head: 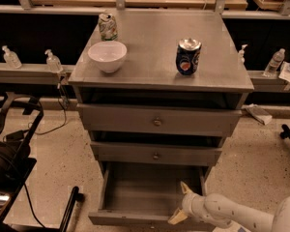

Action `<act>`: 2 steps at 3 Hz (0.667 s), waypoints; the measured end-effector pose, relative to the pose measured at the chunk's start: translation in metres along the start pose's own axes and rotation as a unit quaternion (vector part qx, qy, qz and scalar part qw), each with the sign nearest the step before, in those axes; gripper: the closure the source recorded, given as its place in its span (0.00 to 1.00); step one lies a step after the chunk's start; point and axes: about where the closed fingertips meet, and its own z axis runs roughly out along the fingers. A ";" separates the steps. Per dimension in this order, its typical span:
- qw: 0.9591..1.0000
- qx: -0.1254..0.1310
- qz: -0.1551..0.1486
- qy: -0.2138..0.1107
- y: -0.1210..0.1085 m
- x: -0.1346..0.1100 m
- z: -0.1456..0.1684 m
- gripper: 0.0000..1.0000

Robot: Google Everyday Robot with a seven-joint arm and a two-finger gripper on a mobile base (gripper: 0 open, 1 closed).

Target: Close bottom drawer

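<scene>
The robot's gripper should next close at the bottom drawer's front edge (171, 217), next to the bottom drawer's knob.
The grey cabinet (159, 64) has three drawers. The bottom drawer (150, 190) is pulled far out, and its open box looks empty. The top drawer front (157, 121) and middle drawer front (156, 154) are in place, each with a round knob. My gripper (181, 203) is at the bottom drawer's right front corner, on the end of the white arm (232, 214) that comes in from the lower right. One finger points up over the inside of the drawer and the other rests at the front edge, spread apart with nothing between them.
On the cabinet top stand a white bowl (107, 56), a green can (107, 26) and a blue can (188, 56). Bottles stand on the ledges at left (52, 61) and right (274, 62). A black cart (9, 153) is at lower left.
</scene>
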 end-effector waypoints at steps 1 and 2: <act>1.000 0.004 0.005 0.006 -0.011 0.004 0.005 0.00; 1.000 0.004 0.006 0.007 -0.012 0.004 0.006 0.00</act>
